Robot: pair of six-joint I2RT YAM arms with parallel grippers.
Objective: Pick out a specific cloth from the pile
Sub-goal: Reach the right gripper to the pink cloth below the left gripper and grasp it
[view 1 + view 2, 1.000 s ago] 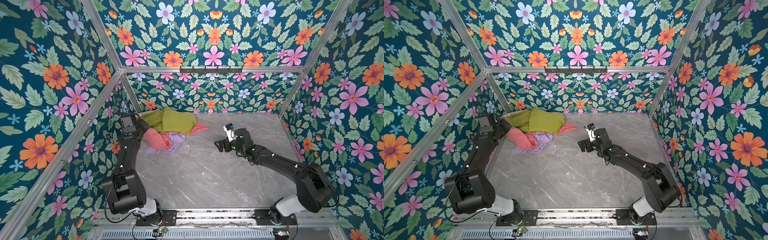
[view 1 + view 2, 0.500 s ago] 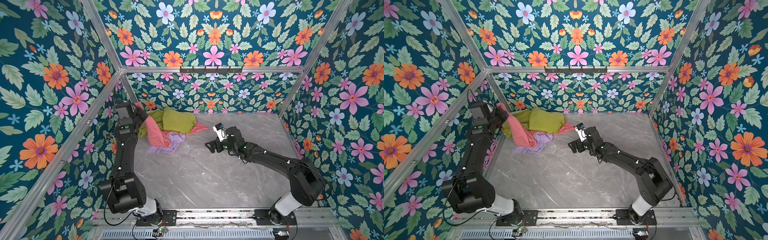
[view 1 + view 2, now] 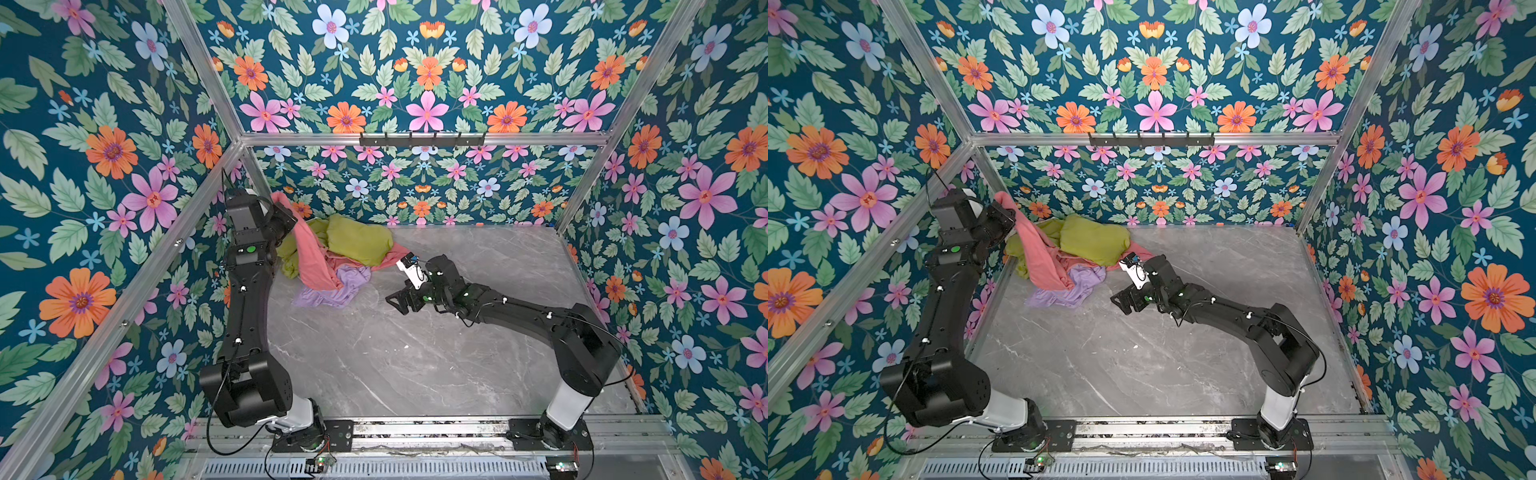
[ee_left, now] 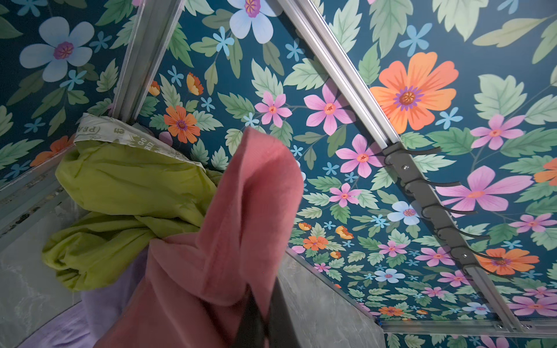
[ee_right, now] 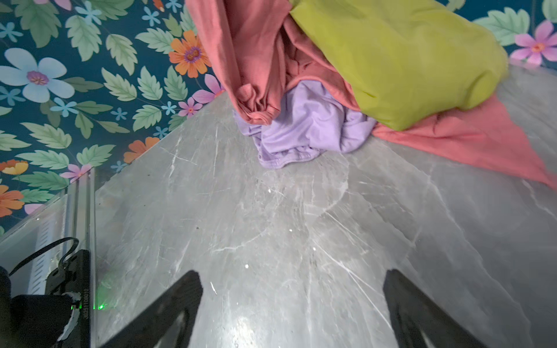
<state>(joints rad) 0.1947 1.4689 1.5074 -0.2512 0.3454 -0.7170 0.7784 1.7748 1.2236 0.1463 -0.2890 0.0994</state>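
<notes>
The robot's right gripper should next move to the hanging bottom fold (image 3: 326,284) (image 5: 259,114) of the salmon-pink cloth, just above the lavender cloth, and close there.
The pile (image 3: 332,286) of olive-green, lavender and salmon-pink cloths lies in the back left corner of the grey table (image 3: 415,353). My left gripper (image 3: 286,206) is raised above the pile. It is shut on an end of the salmon-pink cloth (image 3: 313,257), which hangs from it in a taut band down into the pile. In the left wrist view the cloth (image 4: 241,211) covers the closed jaws of the left gripper (image 4: 265,316). My right gripper (image 3: 395,300) sits low over the table to the right of the pile. It is open and empty in the right wrist view (image 5: 292,277).
The olive-green cloth (image 3: 359,239) lies on another part of the pink cloth. The lavender cloth (image 5: 307,129) sits at the pile's front. Floral walls with aluminium rails enclose the table. A black hook rack (image 3: 422,139) hangs on the back rail.
My left gripper has risen with the pink cloth end, stretching it up out of the pile. My right arm has reached leftwards, closer to the pile.
</notes>
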